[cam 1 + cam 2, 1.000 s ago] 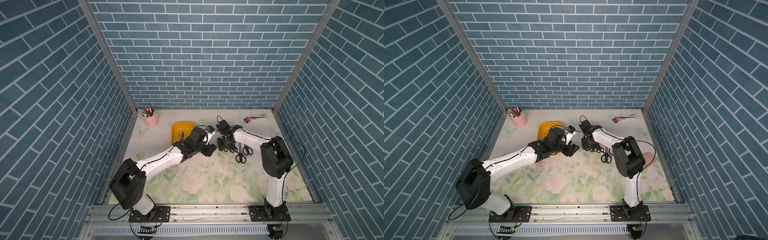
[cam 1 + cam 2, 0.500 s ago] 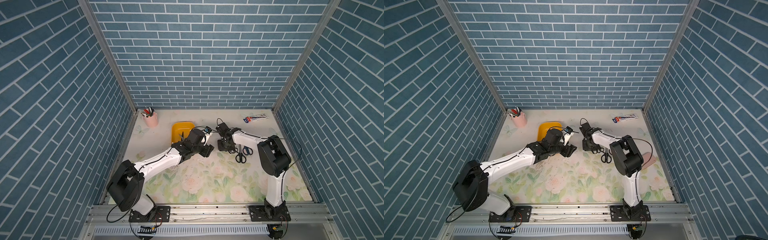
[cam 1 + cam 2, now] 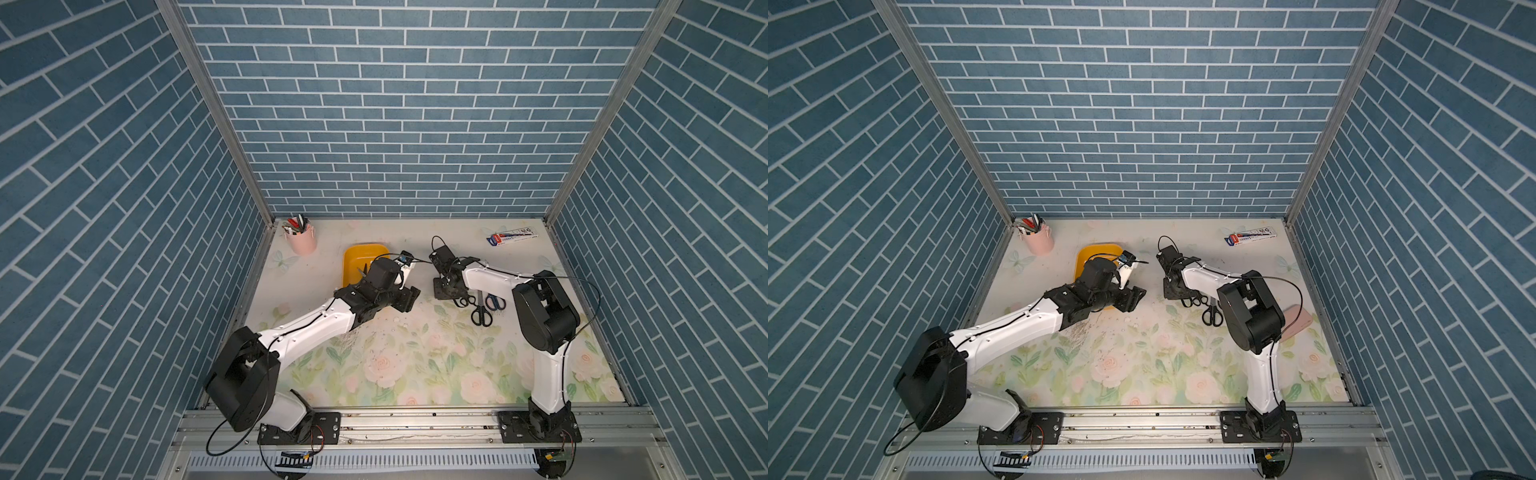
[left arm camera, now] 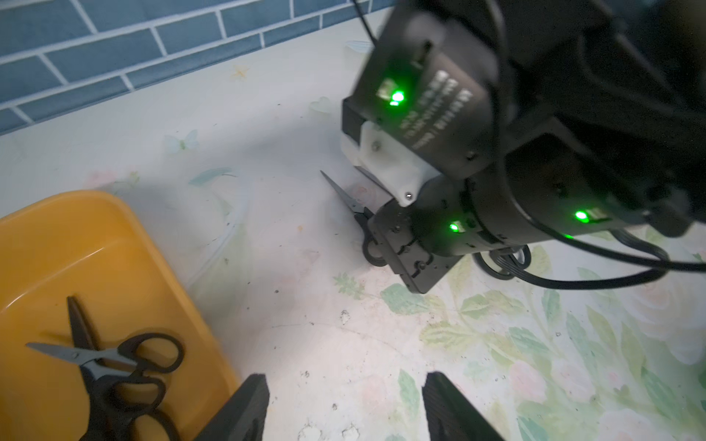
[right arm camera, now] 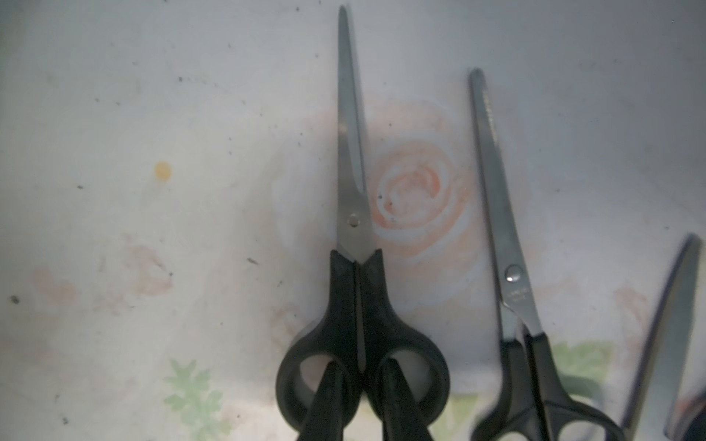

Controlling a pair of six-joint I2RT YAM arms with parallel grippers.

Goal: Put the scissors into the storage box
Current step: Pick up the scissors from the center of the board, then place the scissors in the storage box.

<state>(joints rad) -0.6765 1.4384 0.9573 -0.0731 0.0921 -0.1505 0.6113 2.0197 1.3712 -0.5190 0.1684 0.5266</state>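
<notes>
The robot's right gripper will release the black-handled scissors, now down on the mat, above the crossed pairs in the middle of the yellow-orange storage box (image 3: 371, 276).
The yellow-orange storage box (image 3: 360, 258) (image 3: 1086, 255) lies toward the back left of the table, partly hidden by my left arm. In the left wrist view the box (image 4: 95, 248) holds two black-handled scissors (image 4: 97, 359), crossed. My left gripper (image 4: 345, 412) (image 3: 409, 300) hangs open over bare mat just beside the box. My right gripper (image 5: 361, 368) (image 3: 446, 291) is down on the mat. Its fingers (image 5: 328, 393) sit inside the two handle loops of a black-handled pair of scissors (image 5: 353, 214) and pinch the bars between them. That pair's blade (image 4: 344, 194) pokes out from under the gripper.
More scissors lie right of the held pair: a slim black pair (image 5: 508, 275) (image 3: 481, 313), a further blade (image 5: 672, 305) and a blue-handled pair (image 3: 496, 302). A pink pen cup (image 3: 301, 240) stands back left. A white-and-blue carton (image 3: 510, 237) lies back right. A pink object (image 3: 1296, 324) sits behind my right arm.
My right gripper's jaws have closed in on the scissors' handle. Both arms shifted only slightly.
</notes>
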